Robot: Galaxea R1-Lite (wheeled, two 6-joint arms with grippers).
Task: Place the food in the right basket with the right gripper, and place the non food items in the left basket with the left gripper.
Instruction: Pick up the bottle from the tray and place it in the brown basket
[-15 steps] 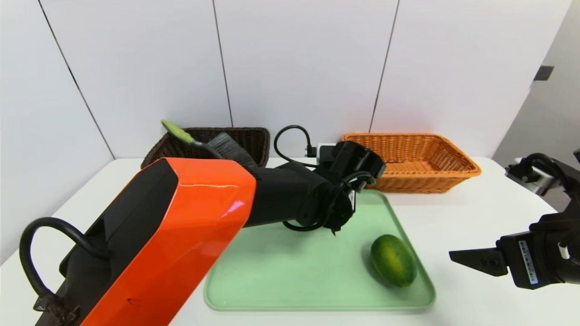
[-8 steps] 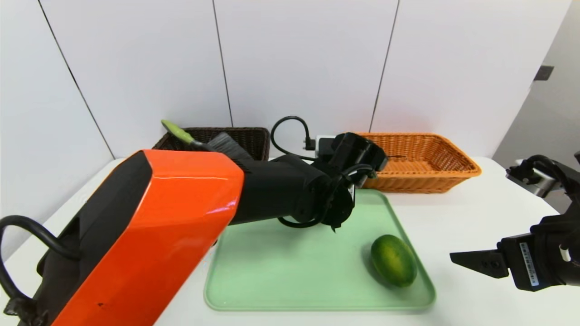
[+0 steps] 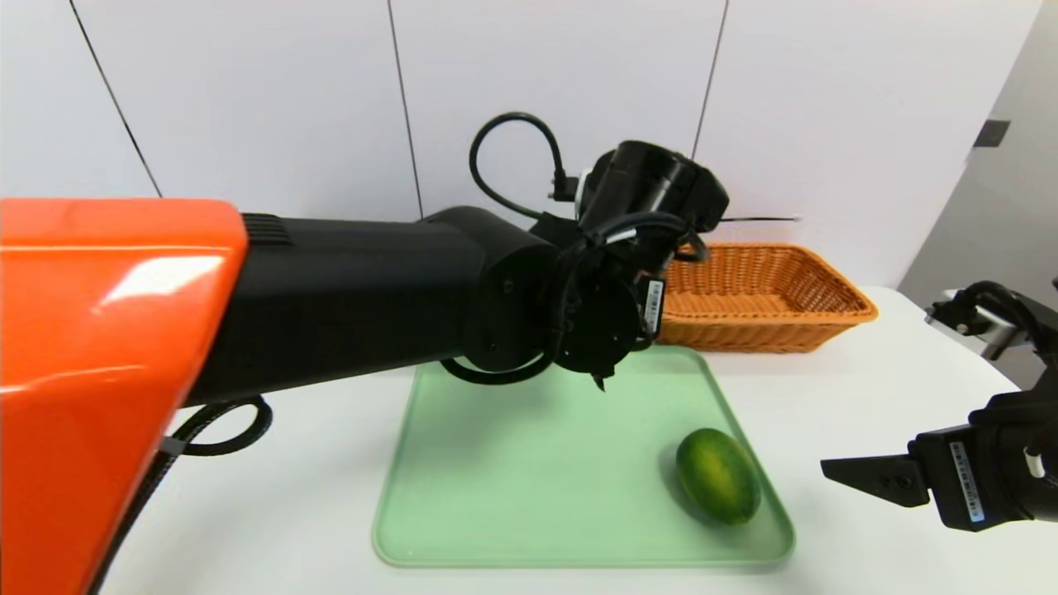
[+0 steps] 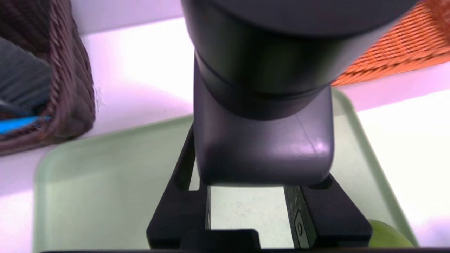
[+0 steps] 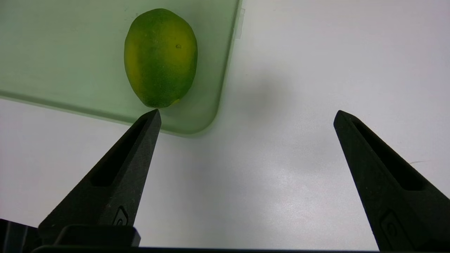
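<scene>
My left gripper is going to let go of the black pump bottle in the dark basket (image 3: 445, 288) (image 4: 45, 110), beside the grey brush and the spoon's blue handle. The bottle is still above the green tray's back.
My left gripper (image 4: 258, 172) is shut on the black pump bottle (image 3: 653, 182), held up in the air above the back of the green tray (image 3: 529, 504). The green oval fruit (image 3: 717, 475) lies at the tray's front right corner. My right gripper (image 5: 246, 116) stands open low over the table, just right of the tray, with the fruit (image 5: 161, 56) a little beyond one fingertip. The dark left basket (image 4: 70, 88) holds the grey brush (image 4: 21, 80) and the blue-handled spoon (image 4: 17, 123); my left arm hides it in the head view. The orange right basket (image 3: 760, 289) stands at the back right.
My orange-shelled left arm (image 3: 107, 347) spans the left half of the head view. The white table (image 3: 851, 388) shows bare between the tray and the right gripper. A white wall stands close behind the baskets.
My left arm has risen, lifting the bottle from just above the tray to well above it, and now covers the dark basket in the head view. The right arm and fruit have not moved.
</scene>
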